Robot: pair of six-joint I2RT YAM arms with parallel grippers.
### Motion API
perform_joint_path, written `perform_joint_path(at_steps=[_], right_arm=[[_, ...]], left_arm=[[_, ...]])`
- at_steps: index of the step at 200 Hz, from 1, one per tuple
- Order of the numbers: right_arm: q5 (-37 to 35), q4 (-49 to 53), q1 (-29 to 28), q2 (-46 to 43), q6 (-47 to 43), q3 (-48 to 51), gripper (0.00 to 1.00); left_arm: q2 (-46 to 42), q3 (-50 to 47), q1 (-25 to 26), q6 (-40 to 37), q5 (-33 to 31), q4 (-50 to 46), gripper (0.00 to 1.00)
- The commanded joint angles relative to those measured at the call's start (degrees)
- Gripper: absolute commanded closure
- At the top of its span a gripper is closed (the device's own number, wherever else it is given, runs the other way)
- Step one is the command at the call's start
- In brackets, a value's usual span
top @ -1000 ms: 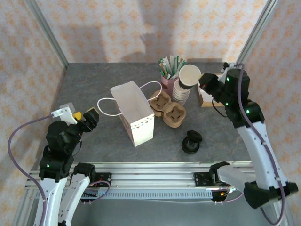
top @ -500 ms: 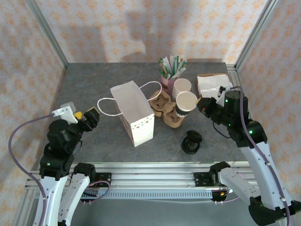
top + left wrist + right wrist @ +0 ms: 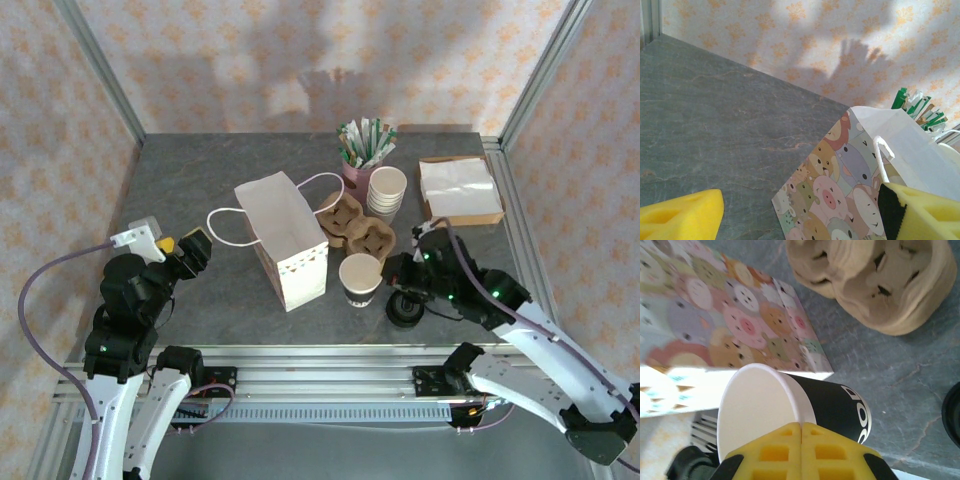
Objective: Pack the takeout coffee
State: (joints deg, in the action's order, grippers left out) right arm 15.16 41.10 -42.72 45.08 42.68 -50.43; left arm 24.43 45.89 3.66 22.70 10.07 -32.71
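The paper cup, now upright low over the table, will go down on the table (image 3: 352,314) (image 3: 866,414) between the paper bag and the black disc, set there by my right gripper.
My right gripper (image 3: 382,277) (image 3: 801,426) is shut on the rim of a paper cup (image 3: 360,279) (image 3: 790,405), cream inside and black with white lettering outside. The cup is upright, low over the table, just right of the paper bag's (image 3: 287,240) (image 3: 715,315) near end. The plastic cup lid (image 3: 404,309) is a black disc right of that cup, partly under my right wrist; its edge shows at the right in the right wrist view (image 3: 955,415). My left gripper (image 3: 186,250) is open and empty at the near left, looking at the bag's cartoon-animal side (image 3: 850,175).
A brown pulp cup carrier (image 3: 362,232) (image 3: 875,285) lies behind the held cup. A stack of cream cups (image 3: 387,192), a pink holder of stirrers (image 3: 364,150) and a box of napkins (image 3: 458,190) stand at the back right. The bag's cord handles stick out in the air from its top.
My right arm has carried the cup from above the stack at the back down and forward to the table in front of the carrier. The left arm has not moved.
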Motion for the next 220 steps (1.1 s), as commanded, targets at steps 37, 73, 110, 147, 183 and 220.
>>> perform_joint_path(at_steps=[37,73,110,147,183,220], right_arm=[[-5.89,-15.06,-4.49,-0.02,6.14,12.08,1.0],[-6.49,-18.95,-4.83,1.32,7.14,15.86,1.0],[-7.82,-19.86,-4.83,1.68,7.54,18.36,1.0],[-8.39,-20.1,-4.89,2.2,8.12,20.33,1.0],[-8.49,-19.52,-4.86,2.12,8.25,20.75,0.93],[-9.42,-16.13,-4.83,1.04,7.12,18.61,0.82]], left_arm=[[0.16,-0.3,0.18,0.5,-0.57,0.93,0.18],[0.38,-0.35,0.25,0.5,-0.57,0.8,0.18],[0.63,-0.32,0.18,0.46,-0.66,0.87,0.18],[0.79,-0.34,0.2,0.55,-0.64,0.86,0.18],[0.72,-0.27,0.19,0.54,-0.65,0.76,0.18],[0.66,-0.26,0.2,0.52,-0.62,0.8,0.18]])
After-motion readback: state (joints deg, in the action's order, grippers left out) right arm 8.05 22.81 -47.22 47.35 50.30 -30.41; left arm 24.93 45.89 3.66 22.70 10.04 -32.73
